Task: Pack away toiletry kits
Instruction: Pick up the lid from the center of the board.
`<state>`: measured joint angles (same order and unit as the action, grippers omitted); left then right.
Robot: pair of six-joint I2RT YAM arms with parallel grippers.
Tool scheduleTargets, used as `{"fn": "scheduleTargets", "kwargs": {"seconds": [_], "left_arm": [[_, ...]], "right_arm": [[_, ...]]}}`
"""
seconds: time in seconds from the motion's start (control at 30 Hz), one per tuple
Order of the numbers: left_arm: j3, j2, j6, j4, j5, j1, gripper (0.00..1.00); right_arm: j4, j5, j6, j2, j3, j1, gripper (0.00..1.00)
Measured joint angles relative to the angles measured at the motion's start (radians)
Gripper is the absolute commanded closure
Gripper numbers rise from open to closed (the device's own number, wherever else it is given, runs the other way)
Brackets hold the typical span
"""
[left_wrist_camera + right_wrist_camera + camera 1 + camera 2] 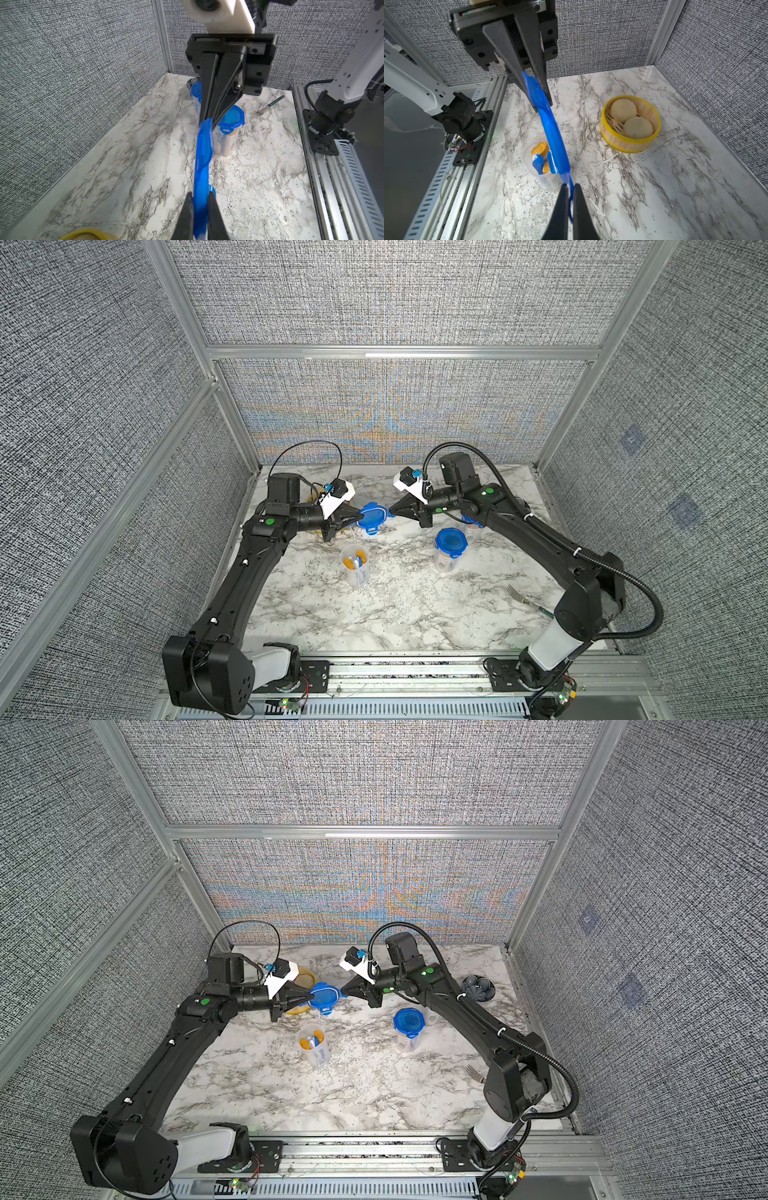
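Observation:
I need to open my right gripper, as its fingers meet only the blue lid's thin tab, and take the blue lid's rim point(563, 164) deeper before I put the lid on the open jar.
A blue clip lid point(371, 517) point(323, 997) hangs in the air on edge between both grippers, above the back of the table. My left gripper point(358, 516) point(200, 197) is shut on one rim of the lid point(202, 158). On the opposite side, my right gripper point(390, 513) point(570, 188) has its fingers close together around a tab of the lid point(552, 133). Below stands an open clear jar point(356, 562) point(539, 160) holding small orange and blue items. A lidded jar point(449, 547) point(229, 128) stands to the right, and another lidded jar point(196, 93) behind it.
A yellow bamboo steamer point(623, 143) with two buns sits at the back left, under my left wrist. At the back right lies a dark patterned bowl point(478, 988). A fork point(519, 597) lies near the right arm's base. Grey walls enclose three sides.

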<state>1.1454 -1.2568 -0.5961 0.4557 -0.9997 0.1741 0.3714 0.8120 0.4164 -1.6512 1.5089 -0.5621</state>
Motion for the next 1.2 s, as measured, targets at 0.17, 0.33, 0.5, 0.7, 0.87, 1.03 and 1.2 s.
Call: {"fn": "scheduleTargets", "kwargs": {"seconds": [0.17,0.33,0.5,0.7,0.87,1.03,1.2], "left_arm": [[0.01,-0.001,-0.047,-0.036,0.013,0.0,1.0],[0.02,0.003,-0.157,-0.058,-0.029,0.0,1.0],[0.008,0.014,-0.274,-0.06,-0.09,0.0,1.0],[0.019,0.002,-0.365,-0.049,-0.134,0.001,1.0],[0.037,-0.033,-0.404,-0.029,-0.167,0.001,1.0],[0.042,-0.046,-0.425,-0.023,-0.198,0.002,1.0],[0.035,-0.046,-0.427,-0.016,-0.216,0.002,1.0]], "right_arm": [[-0.114,-0.051,-0.026,0.11,-0.132,-0.002,0.38],[-0.288,-0.114,0.088,0.179,-0.307,-0.001,0.32],[-0.389,-0.129,0.202,0.173,-0.337,0.0,0.31],[-0.465,-0.099,0.237,0.135,-0.296,-0.001,0.37],[-0.52,-0.026,0.273,0.114,-0.301,-0.011,0.48],[-0.57,0.012,0.293,0.097,-0.311,-0.028,0.66],[-0.616,0.004,0.3,0.092,-0.322,-0.037,0.84]]}}
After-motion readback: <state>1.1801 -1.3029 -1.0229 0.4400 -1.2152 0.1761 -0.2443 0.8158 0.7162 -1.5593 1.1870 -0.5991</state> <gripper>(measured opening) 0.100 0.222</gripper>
